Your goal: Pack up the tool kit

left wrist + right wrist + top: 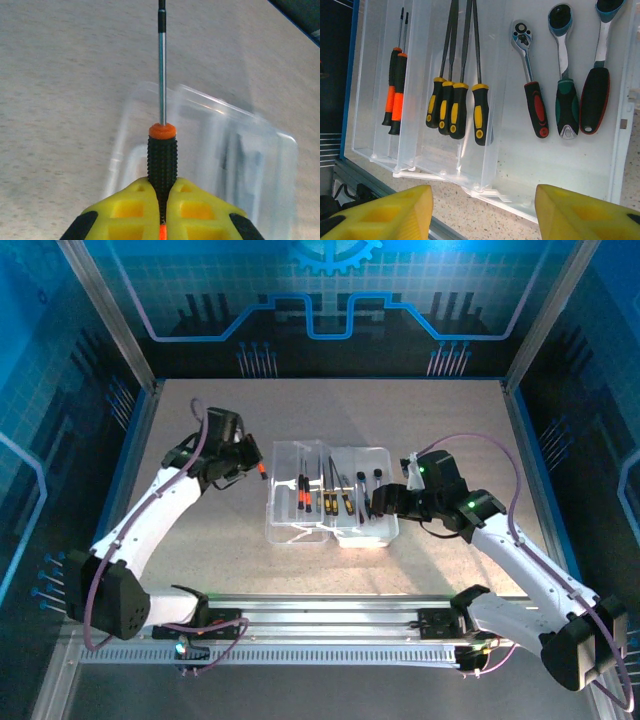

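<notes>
The black knurled screwdriver, now held by the case, will leave my left gripper between the black-and-orange screwdrivers and the black-and-yellow tools [313, 490] in the case.
The clear plastic case [330, 528] lies open mid-table. Its compartments hold two black-and-orange screwdrivers [395, 100], several black-and-yellow tools [455, 107] and three ratchet handles [560, 105]. My left gripper [166, 200] is shut on a black knurled screwdriver with an orange collar [162, 155]. Its steel shaft points forward over the case's blurred edge [210, 130]. From above, that gripper [243, 462] hovers just left of the case. My right gripper [482, 212] stands open just off the case's rim, nothing between its yellow fingers [395, 212]. In the top view it [385, 502] sits at the case's right side.
Speckled beige tabletop [400, 420] surrounds the case. Blue enclosure walls [60, 390] close in the sides and back. An aluminium rail [330, 620] with both arm bases runs along the near edge.
</notes>
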